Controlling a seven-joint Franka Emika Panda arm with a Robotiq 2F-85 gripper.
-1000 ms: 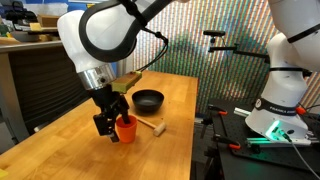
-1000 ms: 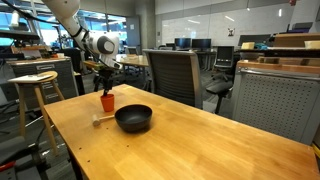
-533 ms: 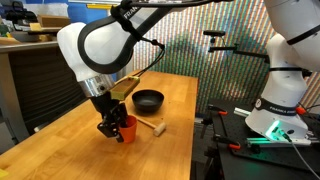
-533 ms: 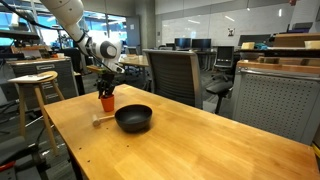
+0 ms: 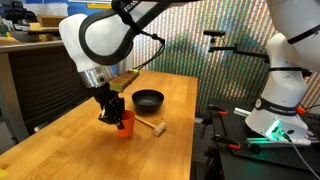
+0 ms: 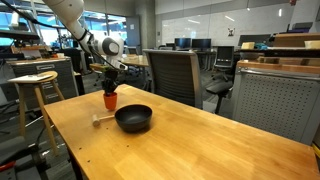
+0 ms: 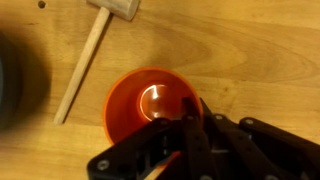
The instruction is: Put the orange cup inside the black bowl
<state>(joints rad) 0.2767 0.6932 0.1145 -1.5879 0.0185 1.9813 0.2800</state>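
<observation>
My gripper is going to release the orange cup on the black bowl's bottom (image 5: 143,102), slightly toward the wooden mallet's handle.
The orange cup (image 5: 125,123) is held upright just above the wooden table, a short way from the black bowl (image 5: 148,99); both also show in an exterior view, the cup (image 6: 110,101) to the left of and behind the bowl (image 6: 133,118). My gripper (image 5: 115,112) comes down from above and is shut on the cup's rim. In the wrist view the cup (image 7: 148,104) opens toward the camera, and the gripper (image 7: 190,118) has one finger inside the wall and one outside. The bowl (image 7: 8,85) is a dark blur at the left edge.
A small wooden mallet (image 5: 151,126) lies between cup and bowl, its handle (image 7: 82,65) pointing toward the cup. A stool (image 6: 34,80) and an office chair (image 6: 176,76) stand beside the table. A second white robot (image 5: 284,70) stands past the table's edge.
The jaws have closed from wide open onto the cup's rim. The arm has stayed over the cup, and the cup has hardly moved.
</observation>
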